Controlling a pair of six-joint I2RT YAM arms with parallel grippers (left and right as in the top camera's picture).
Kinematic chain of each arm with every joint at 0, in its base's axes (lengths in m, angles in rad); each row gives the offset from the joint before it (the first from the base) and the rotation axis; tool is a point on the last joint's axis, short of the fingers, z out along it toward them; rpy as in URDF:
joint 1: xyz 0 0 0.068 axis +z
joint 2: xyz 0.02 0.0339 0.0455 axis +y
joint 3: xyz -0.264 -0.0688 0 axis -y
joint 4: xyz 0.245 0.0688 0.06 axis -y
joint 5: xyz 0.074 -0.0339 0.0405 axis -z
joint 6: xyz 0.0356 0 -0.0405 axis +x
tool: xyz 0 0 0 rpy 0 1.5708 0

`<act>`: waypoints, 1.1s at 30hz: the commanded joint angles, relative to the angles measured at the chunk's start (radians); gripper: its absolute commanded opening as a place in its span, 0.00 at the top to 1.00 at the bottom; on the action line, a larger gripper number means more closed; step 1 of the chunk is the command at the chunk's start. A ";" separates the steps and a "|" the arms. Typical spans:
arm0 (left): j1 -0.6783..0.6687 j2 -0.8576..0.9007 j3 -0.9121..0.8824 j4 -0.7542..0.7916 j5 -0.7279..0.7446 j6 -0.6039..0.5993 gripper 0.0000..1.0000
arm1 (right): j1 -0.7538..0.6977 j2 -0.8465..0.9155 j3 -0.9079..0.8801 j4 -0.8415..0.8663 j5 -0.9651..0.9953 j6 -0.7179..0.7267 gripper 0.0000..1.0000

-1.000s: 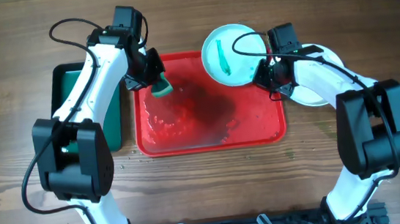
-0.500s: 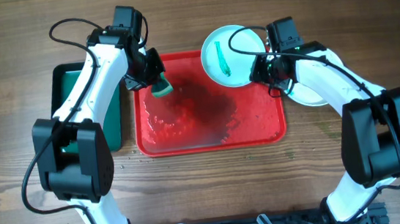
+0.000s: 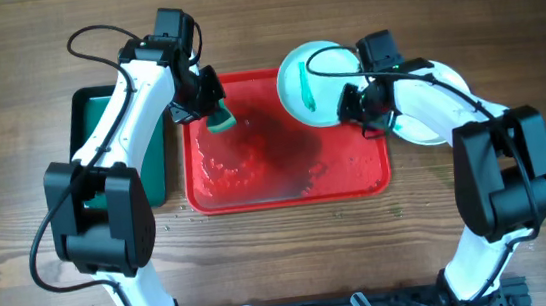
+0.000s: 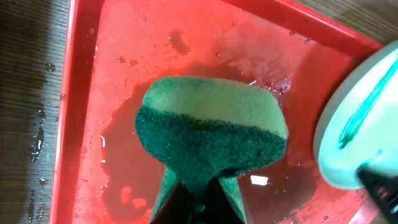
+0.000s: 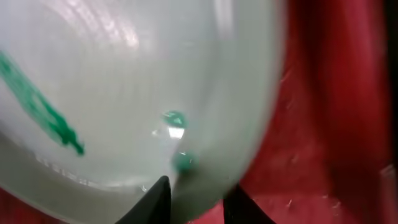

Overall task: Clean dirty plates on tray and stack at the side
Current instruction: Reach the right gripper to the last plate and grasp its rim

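The plate juts over the red tray's far edge, away from the sponge, so my right gripper will regrip the plate's rim (image 3: 355, 69) and draw it toward the sponge.
A pale plate (image 3: 308, 81) with a green smear rests tilted over the far right corner of the red tray (image 3: 257, 197). My right gripper (image 3: 349, 104) is open around its rim; in the right wrist view the plate (image 5: 124, 93) fills most of the frame and the gripper's fingers stand apart on either side of its edge. My left gripper (image 3: 206, 107) is shut on a green sponge (image 3: 220, 121) over the tray's far left. The left wrist view shows the sponge (image 4: 208, 134) above the wet tray (image 4: 87, 99), with the plate (image 4: 360, 130) at right. Another plate (image 3: 428, 118) lies under the right arm, off the tray.
A dark green tray (image 3: 94, 115) lies left of the red tray, partly under the left arm. The red tray holds a film of water and dark wet patches (image 3: 283, 147). Wood table all around.
The right gripper has shifted the smeared plate slightly left and toward the tray. The left arm and sponge have not moved.
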 commanded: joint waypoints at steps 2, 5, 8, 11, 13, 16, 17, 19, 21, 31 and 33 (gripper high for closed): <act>-0.003 0.010 0.003 0.003 -0.003 0.020 0.96 | 0.061 0.012 -0.002 -0.105 -0.109 -0.148 0.71; -0.003 0.010 0.003 0.003 -0.003 0.020 0.96 | 0.104 -0.017 -0.001 -0.163 -0.122 -0.196 0.71; -0.003 0.010 0.003 0.003 -0.014 0.020 0.96 | 0.134 -0.060 -0.001 -0.193 -0.118 -0.234 0.71; -0.003 0.010 0.003 0.003 -0.014 0.020 0.96 | 0.144 -0.100 0.002 -0.195 -0.100 -0.258 0.68; -0.003 0.010 0.003 0.003 -0.014 0.020 0.96 | 0.143 -0.120 0.010 -0.203 -0.039 -0.257 0.65; -0.003 0.010 0.003 0.002 -0.014 0.020 0.96 | 0.136 -0.134 0.026 -0.199 0.134 -0.288 0.58; -0.003 0.010 0.003 0.001 -0.014 0.020 0.96 | 0.132 -0.134 0.027 -0.180 0.180 -0.307 0.54; -0.003 0.010 0.003 0.001 -0.014 0.020 0.96 | 0.127 -0.133 0.027 -0.127 0.236 -0.351 0.52; -0.003 0.010 0.003 0.002 -0.014 0.020 0.96 | 0.126 -0.128 0.027 -0.032 0.257 -0.416 0.51; -0.003 0.010 0.003 0.007 -0.014 0.020 0.96 | 0.108 -0.002 0.027 0.171 0.198 -0.545 0.56; -0.004 0.010 0.003 0.007 -0.014 0.020 0.96 | 0.093 0.014 0.027 0.182 0.177 -0.543 0.57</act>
